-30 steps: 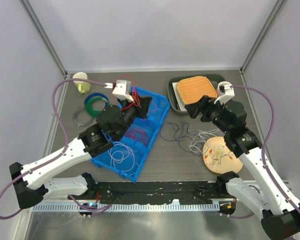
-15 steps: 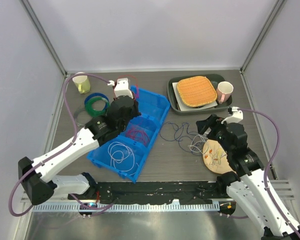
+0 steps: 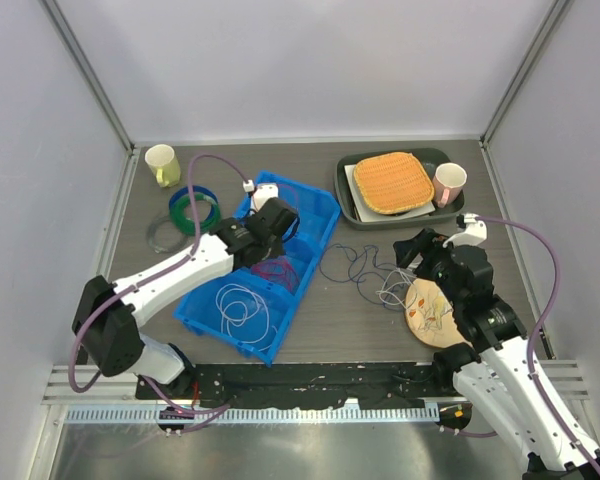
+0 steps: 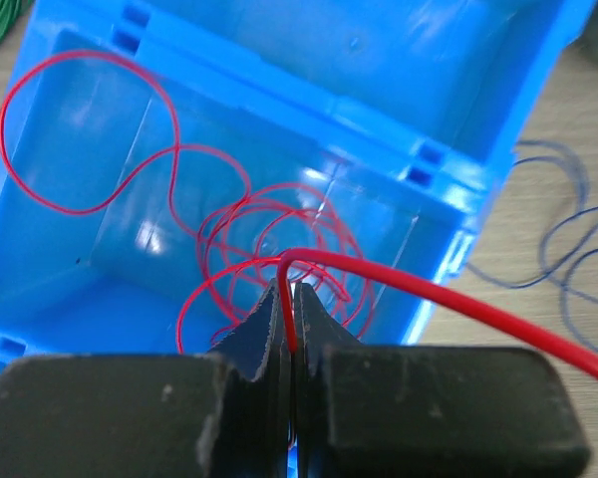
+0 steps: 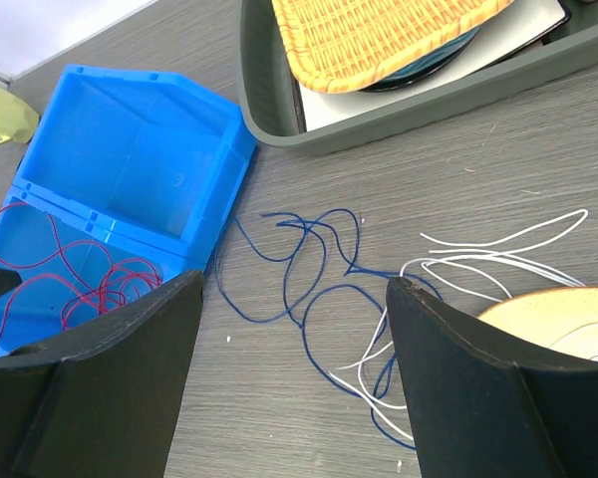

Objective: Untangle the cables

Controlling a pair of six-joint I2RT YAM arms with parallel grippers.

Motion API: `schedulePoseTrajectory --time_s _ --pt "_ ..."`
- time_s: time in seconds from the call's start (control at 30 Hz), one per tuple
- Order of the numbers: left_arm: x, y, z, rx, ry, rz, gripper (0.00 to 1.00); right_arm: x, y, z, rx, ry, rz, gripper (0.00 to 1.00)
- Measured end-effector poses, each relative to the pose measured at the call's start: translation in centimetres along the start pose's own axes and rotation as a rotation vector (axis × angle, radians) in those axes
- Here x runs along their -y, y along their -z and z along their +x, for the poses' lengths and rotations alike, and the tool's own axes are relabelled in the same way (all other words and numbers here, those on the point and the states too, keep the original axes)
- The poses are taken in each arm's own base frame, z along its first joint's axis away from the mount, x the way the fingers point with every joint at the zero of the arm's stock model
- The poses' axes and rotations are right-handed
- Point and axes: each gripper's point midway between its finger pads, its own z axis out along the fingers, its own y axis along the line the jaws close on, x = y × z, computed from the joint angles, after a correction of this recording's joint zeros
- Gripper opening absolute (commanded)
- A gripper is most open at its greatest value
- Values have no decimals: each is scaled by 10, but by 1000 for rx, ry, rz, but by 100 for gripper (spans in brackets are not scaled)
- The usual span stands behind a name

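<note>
The robot's right gripper will next move to the part of the red cable (image 3: 283,260) (image 5: 30,282) beside the left gripper's fingers, over the middle section of the blue bin, and close there.
My left gripper (image 4: 290,295) is shut on a red cable (image 4: 229,229) and holds it over the middle compartment of the blue bin (image 4: 448,199), where the rest of the cable lies coiled. It also shows in the top view (image 3: 276,222). A white cable (image 3: 242,306) lies coiled in the bin's near compartment. A dark blue cable (image 5: 314,264) lies looped on the table, tangled at its right end with white cables (image 5: 478,264). My right gripper (image 5: 294,329) is open and empty above them; it also shows in the top view (image 3: 423,247).
A grey tray (image 3: 346,195) holds a woven orange mat and a pink mug (image 3: 447,183). A round wooden disc (image 3: 440,310) lies at the right. Blue, green and clear coiled rings (image 3: 185,212) and a yellow cup (image 3: 162,163) sit at the back left.
My left gripper has moved down and right from the bin's far edge to over the middle compartment, lowering the red cable into it. My right arm pulled back from the tray to above the loose cables.
</note>
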Motion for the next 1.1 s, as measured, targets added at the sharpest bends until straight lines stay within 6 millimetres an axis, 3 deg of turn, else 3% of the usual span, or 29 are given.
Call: schedulePoseTrajectory --time_s 0.03,0.07,0.17,0.27,0.6,0.8,0.87,0.93,1.1 --pt "-3 -2 7 -28 -5 -22 9 0 0 1 -2 0 2 79" --pt "-8 -4 15 -62 -18 -49 28 1 -1 1 -3 0 2 80" --pt "-18 -2 29 -117 -35 -88 59 1 -1 2 -5 0 3 79" --pt "-22 1 35 -147 -44 -93 75 1 -2 2 -5 -1 3 80" --pt "-17 28 24 -124 -25 5 89 1 -3 3 -12 -2 8 80" --pt "-27 31 38 -211 -83 -41 94 -2 -6 6 -28 0 -9 79" --pt "-26 29 42 -231 -98 -46 95 -12 -8 9 -36 13 -72 79" --pt "-24 29 49 -259 -115 -20 100 -35 -10 14 -54 33 -212 79" --pt "-17 33 61 -291 -129 59 100 -109 -10 22 -81 157 -671 78"
